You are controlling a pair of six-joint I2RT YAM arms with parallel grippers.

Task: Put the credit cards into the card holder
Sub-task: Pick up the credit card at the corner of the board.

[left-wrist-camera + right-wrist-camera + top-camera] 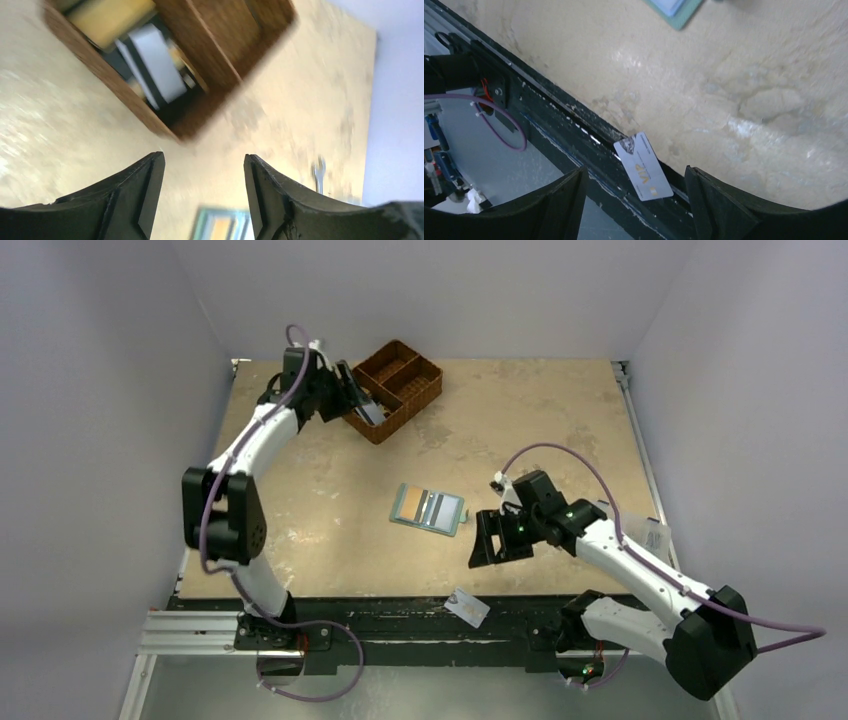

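The VIP card's end [483,611] [663,191] opposite its dark corner is over the black rail. My right gripper should go there next and close on it.
The teal card holder [428,508] lies open mid-table with a tan card and a whitish card showing inside; its edge also shows in the left wrist view [222,227] and the right wrist view [676,10]. A grey card marked VIP [467,607] lies half over the black rail at the table's near edge [643,166]. Further cards, white-grey [155,62] and yellow [110,17], stand in one basket compartment. My left gripper [355,397] is open and empty just in front of the basket [204,195]. My right gripper [487,540] is open and empty above the VIP card [634,200], not touching it.
The brown three-compartment wicker basket [395,388] stands at the back of the table [150,120]. A silver wrench [319,174] lies on the table further right. A clear plastic thing [655,535] sits at the table's right edge. The black rail [574,145] runs along the near edge.
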